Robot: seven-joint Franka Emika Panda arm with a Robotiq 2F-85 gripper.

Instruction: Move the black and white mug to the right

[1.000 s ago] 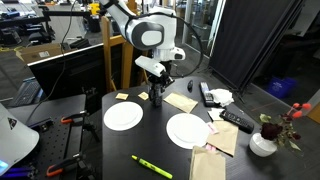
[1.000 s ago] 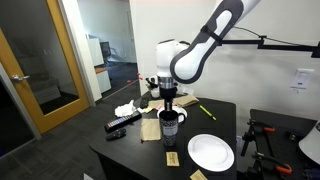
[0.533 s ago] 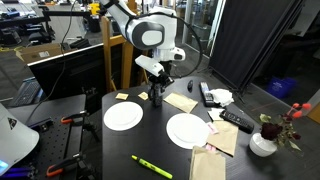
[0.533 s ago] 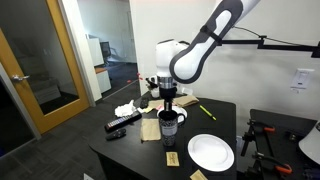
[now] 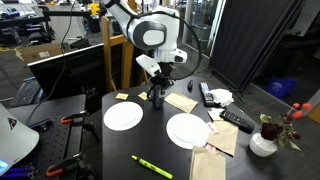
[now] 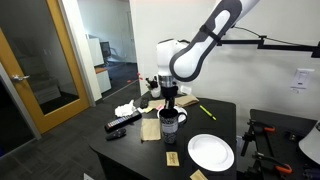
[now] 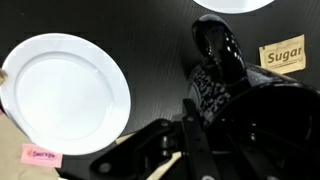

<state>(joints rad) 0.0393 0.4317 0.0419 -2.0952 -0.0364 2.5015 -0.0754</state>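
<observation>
My gripper is going to set the black and white mug free on the table (image 5: 161,136) (image 7: 88,22) between the white plates and the green marker.
The black and white mug (image 5: 156,98) stands near the table's middle in both exterior views, also (image 6: 170,123). In the wrist view it fills the right side (image 7: 213,75), with its handle pointing up and whitish markings on its wall. My gripper (image 5: 157,88) comes straight down onto it (image 6: 170,103). In the wrist view one finger (image 7: 205,125) lies against the mug's patterned wall, so the jaws look shut on the rim. I cannot tell whether the mug touches the table.
Two white plates (image 5: 123,116) (image 5: 187,130) lie near the mug. One also shows in the wrist view (image 7: 65,95). A Sugar packet (image 7: 282,55), a remote (image 5: 237,120), paper napkins, a green marker (image 5: 150,165) and a white vase with flowers (image 5: 263,143) share the table.
Almost nothing. The gripper stays on the mug, and the wrist shifts only slightly in an exterior view.
</observation>
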